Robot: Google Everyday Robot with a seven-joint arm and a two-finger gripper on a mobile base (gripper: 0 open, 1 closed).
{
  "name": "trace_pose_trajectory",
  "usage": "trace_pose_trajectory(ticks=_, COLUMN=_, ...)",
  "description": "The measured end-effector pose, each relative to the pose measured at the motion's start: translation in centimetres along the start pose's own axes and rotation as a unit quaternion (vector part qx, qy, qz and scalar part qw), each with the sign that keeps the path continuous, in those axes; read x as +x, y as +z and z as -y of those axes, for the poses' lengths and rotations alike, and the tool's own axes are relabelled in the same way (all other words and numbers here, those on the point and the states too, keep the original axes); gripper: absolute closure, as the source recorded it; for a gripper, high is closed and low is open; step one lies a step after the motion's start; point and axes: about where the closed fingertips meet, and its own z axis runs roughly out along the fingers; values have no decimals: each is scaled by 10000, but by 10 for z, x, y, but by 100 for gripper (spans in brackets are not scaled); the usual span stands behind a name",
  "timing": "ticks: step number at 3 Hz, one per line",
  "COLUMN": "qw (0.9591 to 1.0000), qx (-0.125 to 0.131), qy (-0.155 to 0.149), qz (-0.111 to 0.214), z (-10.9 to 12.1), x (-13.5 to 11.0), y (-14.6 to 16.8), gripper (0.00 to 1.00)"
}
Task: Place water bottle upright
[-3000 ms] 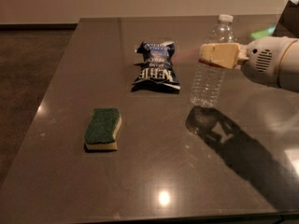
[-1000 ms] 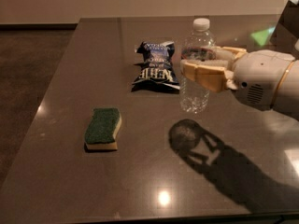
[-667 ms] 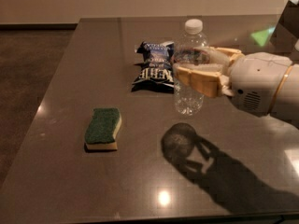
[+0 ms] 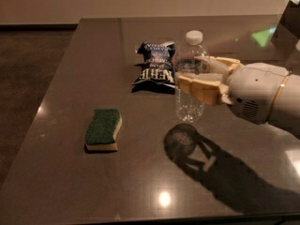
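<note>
I should use my gripper to set the water bottle, now held above the dark table, upright on the table (image 4: pixel 188 133) between the chip bag and the bright light spot.
The water bottle (image 4: pixel 189 102) is a small clear ribbed plastic bottle with a white cap (image 4: pixel 194 36). It is upright and held above the dark table (image 4: pixel 70 182), with its shadow on the surface below. My gripper (image 4: pixel 193 75) comes in from the right on a white arm (image 4: pixel 265 97). Its tan fingers (image 4: pixel 201 89) are shut around the bottle's middle.
A dark blue chip bag (image 4: pixel 154 67) lies just left of and behind the bottle. A green and yellow sponge (image 4: pixel 103 129) lies at the front left. The table's left edge runs beside dark floor. A bright light spot reflects near the front edge.
My gripper has carried the upright bottle leftward and toward the front of the table, nearer the chip bag. The chip bag and sponge have not moved.
</note>
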Motion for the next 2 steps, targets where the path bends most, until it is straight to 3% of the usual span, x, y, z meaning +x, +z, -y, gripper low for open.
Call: trace_pose_trajectory(ticks=2, qw=9993, qx=23, qy=256, qz=-284, z=-18, x=-31, y=2, gripper=100)
